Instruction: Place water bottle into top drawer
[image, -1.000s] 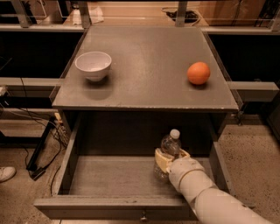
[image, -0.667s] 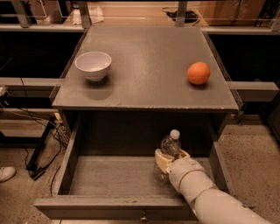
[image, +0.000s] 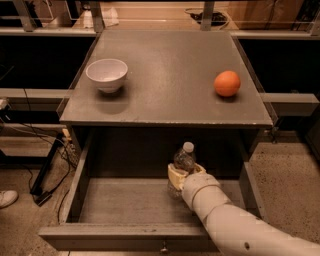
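Note:
Next, the gripper releases the water bottle on the drawer's bottom near the middle (image: 181, 194), slightly toward the orange's side.
The water bottle (image: 184, 159), clear with a white cap, is upright inside the open top drawer (image: 125, 202), right of its middle and toward the back. My gripper (image: 180, 181) is wrapped around the bottle's lower body, reaching in from the lower right on the white arm (image: 235, 225). The bottle's base shows below the gripper's fingers, but I cannot tell if it rests on the drawer floor. The drawer's front panel (image: 125, 237) with its small knob (image: 163, 248) is at the bottom.
A white bowl (image: 106, 74) sits on the grey table top (image: 165, 85) at the left. An orange (image: 227, 83) sits at the right. Cables (image: 40, 165) and a white shoe (image: 7, 198) lie on the floor at the left.

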